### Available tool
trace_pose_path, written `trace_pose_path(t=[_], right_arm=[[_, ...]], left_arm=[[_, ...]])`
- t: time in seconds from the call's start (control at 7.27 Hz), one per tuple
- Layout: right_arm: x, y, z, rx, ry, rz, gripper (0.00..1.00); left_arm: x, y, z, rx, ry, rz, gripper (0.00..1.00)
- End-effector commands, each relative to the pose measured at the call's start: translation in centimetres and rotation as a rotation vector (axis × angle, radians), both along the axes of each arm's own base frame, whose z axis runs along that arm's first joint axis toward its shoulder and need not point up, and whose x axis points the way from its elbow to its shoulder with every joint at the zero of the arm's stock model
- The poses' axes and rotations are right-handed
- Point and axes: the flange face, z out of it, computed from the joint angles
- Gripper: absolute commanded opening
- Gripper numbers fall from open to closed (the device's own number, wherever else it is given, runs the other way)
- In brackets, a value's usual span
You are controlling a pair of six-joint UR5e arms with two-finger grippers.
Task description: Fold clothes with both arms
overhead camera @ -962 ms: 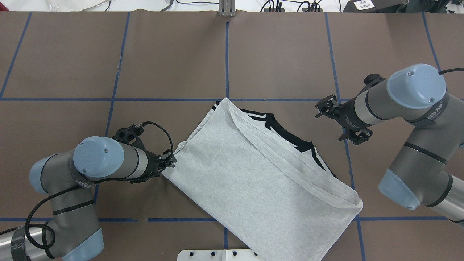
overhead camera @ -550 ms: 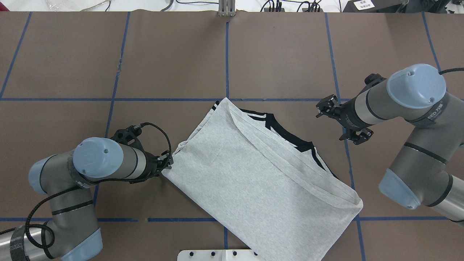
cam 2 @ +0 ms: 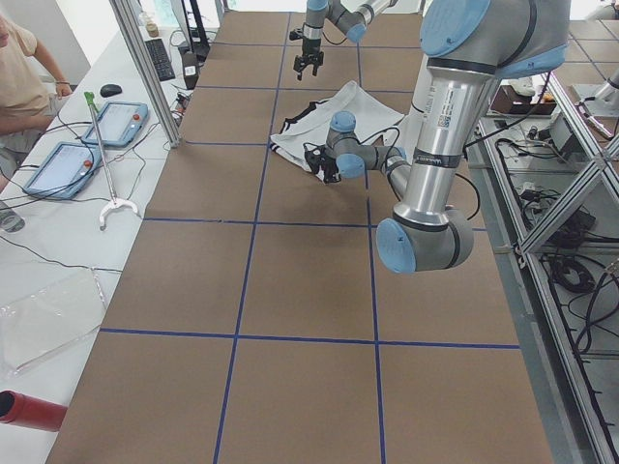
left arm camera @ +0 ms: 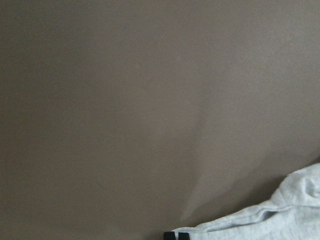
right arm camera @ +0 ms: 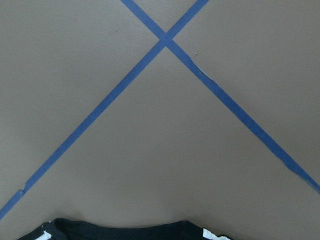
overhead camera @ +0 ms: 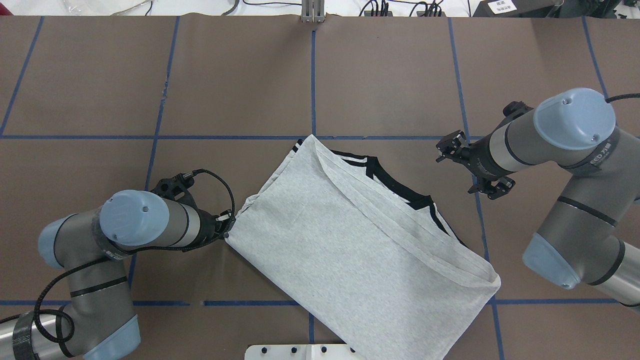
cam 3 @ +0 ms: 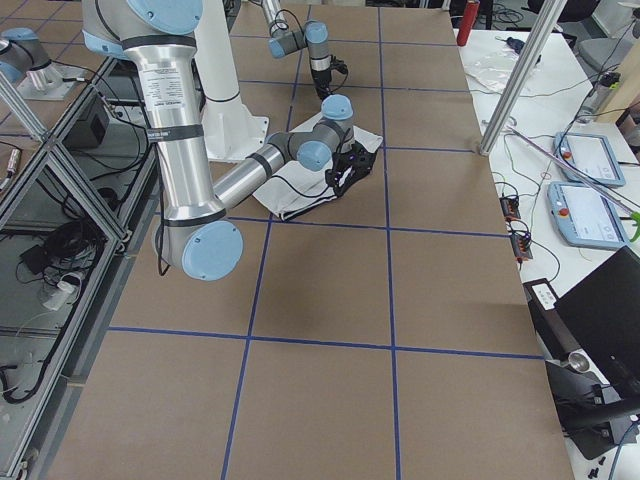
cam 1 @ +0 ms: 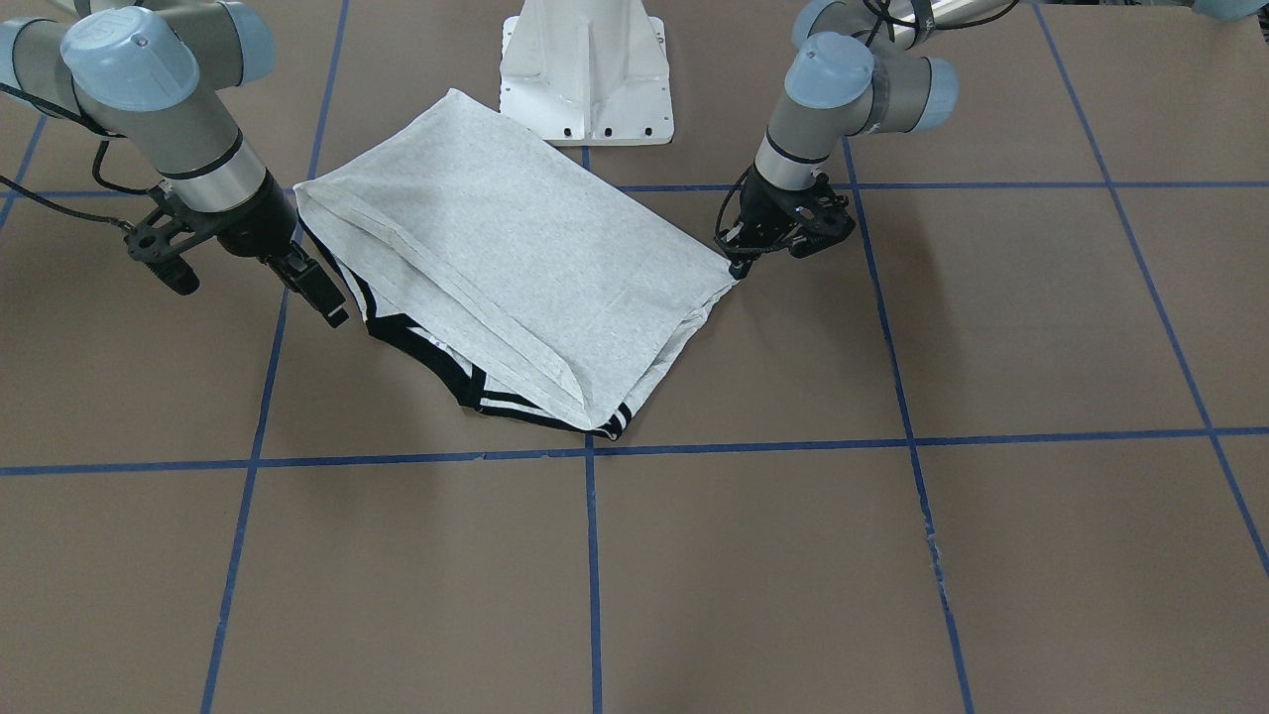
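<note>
Next, I release the grey T-shirt's corner with my left gripper on bare brown table (cam 1: 799,575) past the blue tape near the collar.
The grey T-shirt (overhead camera: 350,250) lies folded into a slanted rectangle, its plain back up and its black striped collar (overhead camera: 400,192) peeking out along the far right edge. The print is hidden. My left gripper (overhead camera: 228,227) sits low at the shirt's left corner (cam 1: 729,273), holding the edge, and is shut. My right gripper (overhead camera: 448,149) hangs above bare table to the right of the collar, apart from the cloth, jaws apparently open and empty (cam 1: 317,288). The left wrist view shows only a shirt corner (left arm camera: 280,215). The right wrist view shows the collar (right arm camera: 125,230).
The white pedestal base (cam 1: 585,69) stands just behind the shirt's near end. Blue tape lines (overhead camera: 313,75) grid the brown table cover. A person (cam 2: 19,77) sits by a side bench with tablets (cam 2: 116,121) at the table's far side.
My left gripper has taken hold of the shirt's corner. The shirt and the right arm have stayed still.
</note>
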Motion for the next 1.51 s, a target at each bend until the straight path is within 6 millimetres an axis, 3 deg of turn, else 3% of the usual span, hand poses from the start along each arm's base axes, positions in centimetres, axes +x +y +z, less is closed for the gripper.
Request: trace_pose_path(t=[0.0,0.14,0.41,0.55,0.69,0.83,0.96,1.1,1.24,1.38], right_arm=[[0.3,-0.2,-0.3,0.005,-0.006,0.006,1.00],[0.3,-0.2,-1.1,0.013,-0.017,0.005,1.00],[-0.6,-0.6,-2.7,0.035,-0.037,0.002,1.00],[-0.9,-1.2,-5.1,0.068,-0.066,0.016,1.00],[-1.1,-1.1,-5.5,0.078,-0.067,0.019,1.00],[-1.7,-1.0,-6.8,0.098,-0.081,0.014,1.00],[-2.7,-0.7,-7.7,0.106,-0.092,-0.001,1.00],[-3.7,0.0,-8.2,0.110,-0.106,-0.027,1.00],[-5.2,1.1,-9.2,0.127,-0.118,-0.049,1.00],[-6.9,2.3,-10.5,0.142,-0.133,-0.075,1.00]], left_arm=[[-3.4,-4.7,-0.2,0.100,-0.080,-0.002,0.00],[-6.2,-9.4,-0.7,0.188,-0.110,-0.016,0.00],[-6.6,-21.5,-3.2,0.213,-0.136,-0.134,0.00],[-6.6,-26.8,-3.1,0.276,-0.114,-0.167,0.00],[-5.3,-30.2,-2.5,0.304,-0.090,-0.186,0.00],[-3.9,-33.3,-3.6,0.314,-0.081,-0.202,0.00],[-4.0,-33.6,-3.5,0.315,-0.082,-0.204,0.35],[-3.9,-33.7,-4.4,0.317,-0.070,-0.205,0.46],[-5.0,-33.5,-5.6,0.330,-0.044,-0.197,0.54],[-5.6,-31.4,-6.3,0.311,0.028,-0.115,0.54]])
